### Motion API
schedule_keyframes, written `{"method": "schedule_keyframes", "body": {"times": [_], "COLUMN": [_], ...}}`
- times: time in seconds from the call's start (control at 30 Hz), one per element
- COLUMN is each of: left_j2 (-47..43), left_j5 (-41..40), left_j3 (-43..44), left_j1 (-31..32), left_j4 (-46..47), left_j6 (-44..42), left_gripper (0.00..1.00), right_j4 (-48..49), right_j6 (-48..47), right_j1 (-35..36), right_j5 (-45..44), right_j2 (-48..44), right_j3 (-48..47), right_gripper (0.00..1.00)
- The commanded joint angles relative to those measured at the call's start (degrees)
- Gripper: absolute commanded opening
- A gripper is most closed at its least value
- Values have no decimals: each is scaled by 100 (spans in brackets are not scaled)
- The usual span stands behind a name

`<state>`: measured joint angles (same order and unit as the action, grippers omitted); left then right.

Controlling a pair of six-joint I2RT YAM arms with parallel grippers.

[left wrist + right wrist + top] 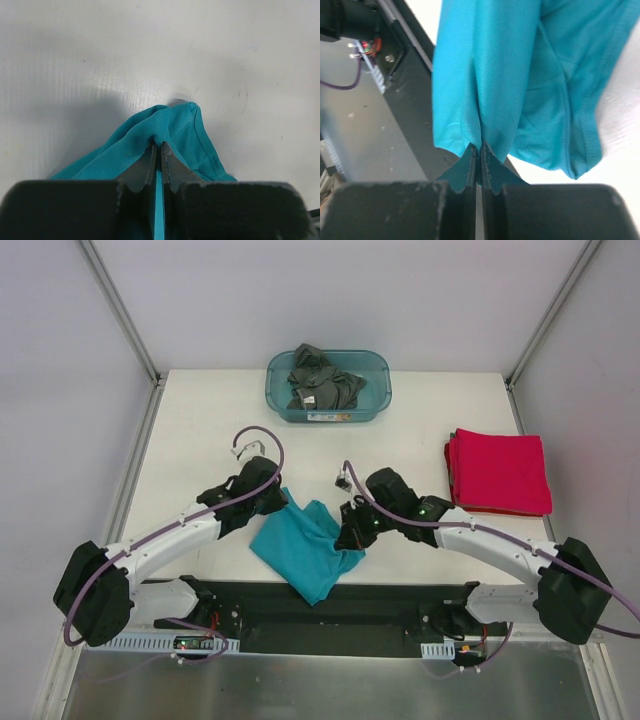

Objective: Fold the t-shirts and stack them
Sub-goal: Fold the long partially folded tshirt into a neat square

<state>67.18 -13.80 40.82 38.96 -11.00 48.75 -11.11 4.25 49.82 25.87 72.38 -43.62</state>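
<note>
My two grippers should next bring the teal-blue t-shirt [318, 508] farther onto the table and turn it straight, because the t-shirt slants with its lower corner over the black base rail.
A teal-blue t-shirt [305, 548] hangs bunched between my two grippers near the table's front edge, its lower corner over the black base rail. My left gripper [283, 502] is shut on its upper left edge; in the left wrist view the teal fabric [150, 135] is pinched between the fingers. My right gripper [348, 536] is shut on its right side; the right wrist view shows the fabric [485, 75] gripped at the fingertips. Folded crimson red t-shirts [499, 472] lie stacked at the right. Dark grey t-shirts [322, 379] lie crumpled in the tub.
A translucent blue-green plastic tub [377, 390] stands at the back centre of the white table [200, 430]. The black base rail [400, 605] runs along the front edge. Grey walls enclose the table on three sides.
</note>
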Motion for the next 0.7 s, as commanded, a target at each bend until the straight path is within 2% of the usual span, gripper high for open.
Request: {"method": "schedule_keyframes", "body": {"times": [0.0, 0.13, 0.4, 0.67], "left_j2": [-161, -152, -126, 295], "left_j5": [-87, -70, -211, -141], "left_j3": [286, 392, 559, 786], "left_j1": [33, 50, 50, 112], "left_j4": [-42, -42, -25, 388], "left_j6": [-112, -120, -112, -32], "left_gripper": [0, 0, 0, 0], "right_j4": [-110, -23, 48, -22], "right_j6": [181, 593, 682, 849], "right_j1": [19, 27, 27, -104], "right_j5": [690, 1200, 1368, 983], "right_j2": [-382, -382, -866, -1094], "right_j3": [-252, -367, -507, -95], "right_gripper": [1, 1, 1, 1]}}
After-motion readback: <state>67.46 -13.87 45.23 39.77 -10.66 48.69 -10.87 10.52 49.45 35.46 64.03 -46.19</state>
